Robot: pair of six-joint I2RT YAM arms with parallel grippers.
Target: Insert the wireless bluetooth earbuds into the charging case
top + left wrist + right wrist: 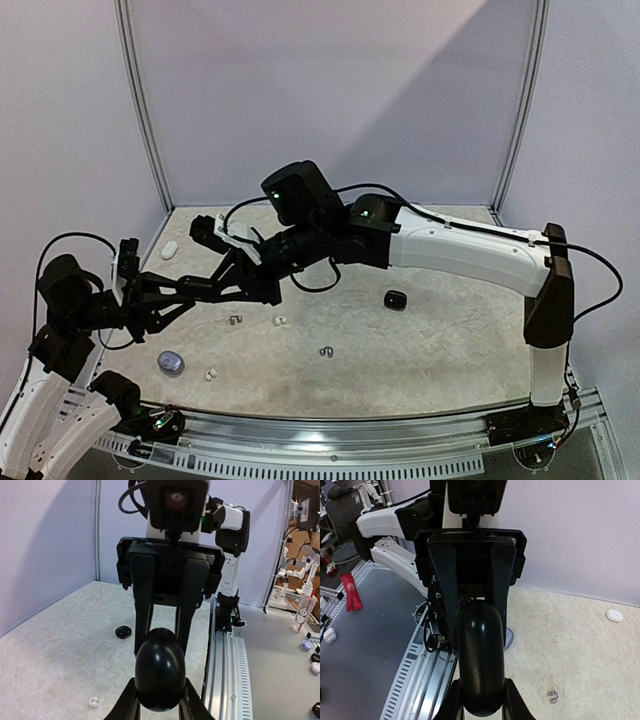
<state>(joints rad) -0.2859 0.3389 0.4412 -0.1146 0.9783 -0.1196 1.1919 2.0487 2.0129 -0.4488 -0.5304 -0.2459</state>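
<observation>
Next, I release the charging case from my right gripper diagonally [434, 273] behind the second small black case, toward the right side of the table.
A glossy black egg-shaped charging case [160, 672] hangs above the table, gripped from both ends. My left gripper [160, 700] is shut on its near end in the left wrist view. My right gripper [481, 700] faces it from the other side, jaws pressed on the same case [481, 660]. In the top view the case is hidden among the crossed fingers. Loose earbuds lie on the table: white ones [280, 321] [211, 375] and silvery grey ones [235, 320] [325, 351]. One white bud [93, 702] and a silvery pair [551, 695] show in the wrist views.
A second small black case [396, 299] lies right of centre. A white case [169, 250] sits at the back left. A round lilac-grey case [171, 362] rests near the front left. The metal rail [330, 440] runs along the near edge.
</observation>
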